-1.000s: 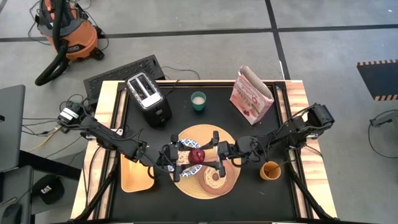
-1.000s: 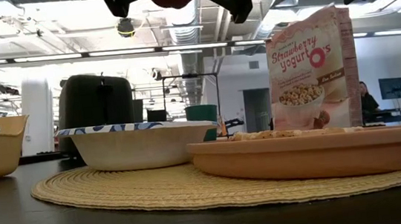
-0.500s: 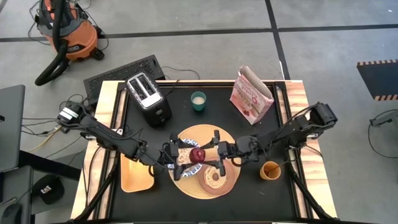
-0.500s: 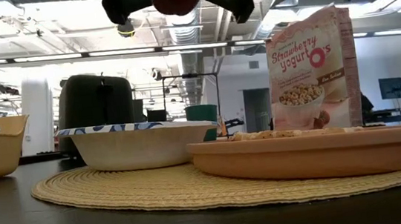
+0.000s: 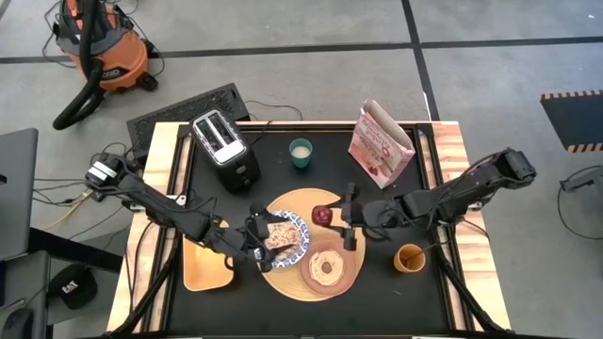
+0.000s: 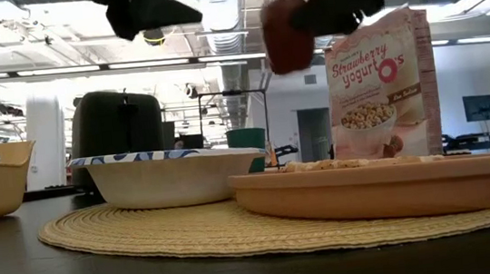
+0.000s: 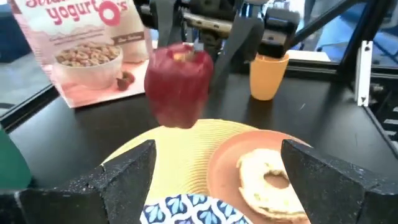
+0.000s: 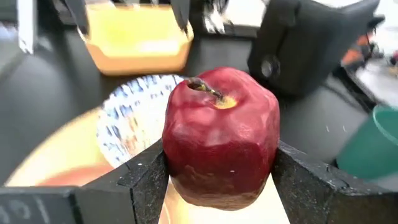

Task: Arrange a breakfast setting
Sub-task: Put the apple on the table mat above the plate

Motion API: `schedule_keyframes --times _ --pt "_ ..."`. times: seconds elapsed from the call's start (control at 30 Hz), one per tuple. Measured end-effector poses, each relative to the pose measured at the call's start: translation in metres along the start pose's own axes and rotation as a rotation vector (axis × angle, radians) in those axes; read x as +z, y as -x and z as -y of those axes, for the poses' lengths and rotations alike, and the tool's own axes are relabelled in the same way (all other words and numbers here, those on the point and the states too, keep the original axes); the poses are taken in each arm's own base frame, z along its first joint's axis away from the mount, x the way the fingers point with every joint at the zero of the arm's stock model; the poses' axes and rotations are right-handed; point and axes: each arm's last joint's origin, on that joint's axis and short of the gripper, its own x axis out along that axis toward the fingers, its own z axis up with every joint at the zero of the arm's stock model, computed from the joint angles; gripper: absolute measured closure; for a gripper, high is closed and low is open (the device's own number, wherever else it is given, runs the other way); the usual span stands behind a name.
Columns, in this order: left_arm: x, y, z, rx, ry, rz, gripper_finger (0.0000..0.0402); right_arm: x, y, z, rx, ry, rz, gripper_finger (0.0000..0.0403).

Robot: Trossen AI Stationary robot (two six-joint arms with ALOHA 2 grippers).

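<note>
My right gripper is going to let go of the dark red apple on the round tan table mat (image 5: 321,215), at a spot just behind the pink plate. The apple is held above the table mat's far part.
A dark red apple (image 5: 323,216) is held by my right gripper (image 5: 332,217) above the far part of the round tan table mat. My left gripper (image 5: 267,237) is open and empty over the blue-and-white bowl (image 5: 287,237), which sits on the table mat's left part. The pale bagel (image 5: 327,268) lies on the pink plate (image 5: 347,279) on the table mat's near right part. The orange cup (image 5: 411,256) stands on the table right of the table mat. I do not see the gold spoon. My right gripper pinches the apple between its two fingers, one on each side of its body (image 8: 176,158). The fingers (image 8: 140,180) come level from the table's right side. The apple sits upright, stem up, lifted clear of the table mat.
A black-and-silver toaster (image 5: 226,149) stands at the far left, a green cup (image 5: 301,152) at the far middle and a pink cereal bag (image 5: 380,143) at the far right. A yellow tray (image 5: 203,266) lies left of the table mat.
My right gripper has carried the apple from above the bowl toward the table's right and far edges, to above the table mat's far part. The apple stays upright and clear. My left gripper stays over the bowl.
</note>
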Motion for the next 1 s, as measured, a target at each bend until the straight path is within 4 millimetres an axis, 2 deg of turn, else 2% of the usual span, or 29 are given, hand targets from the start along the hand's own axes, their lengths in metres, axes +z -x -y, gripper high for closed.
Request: schedule_keyframes --times 0.1,0.2,0.37,0.53,0.67,0.9,1.0 --pt "-0.005 -0.005 0.003 -0.009 -0.005 -0.009 0.0070 -0.007 -0.008 0.003 -0.022 -0.007 -0.050 0.0127" --pt "-0.010 -0.010 0.005 -0.021 -0.017 -0.016 0.0070 -0.018 -0.026 0.005 -0.040 -0.007 -0.081 0.0127" --pt "-0.012 -0.010 0.006 -0.047 -0.028 -0.037 0.0070 -0.042 -0.058 0.005 -0.072 -0.003 -0.134 0.0127" --pt "-0.013 -0.008 0.009 -0.081 -0.033 -0.047 0.0070 -0.059 -0.076 0.006 -0.087 0.000 -0.171 0.0127" --pt "-0.015 -0.008 0.009 -0.085 -0.043 -0.062 0.0070 -0.063 -0.076 0.006 -0.091 0.004 -0.208 0.0127" --pt "-0.017 -0.008 0.009 -0.102 -0.056 -0.086 0.0070 -0.042 -0.052 0.008 -0.050 0.005 -0.176 0.0127" --pt "-0.017 -0.008 0.009 -0.101 -0.058 -0.090 0.0070 -0.049 -0.042 0.016 -0.047 0.005 -0.132 0.0127"
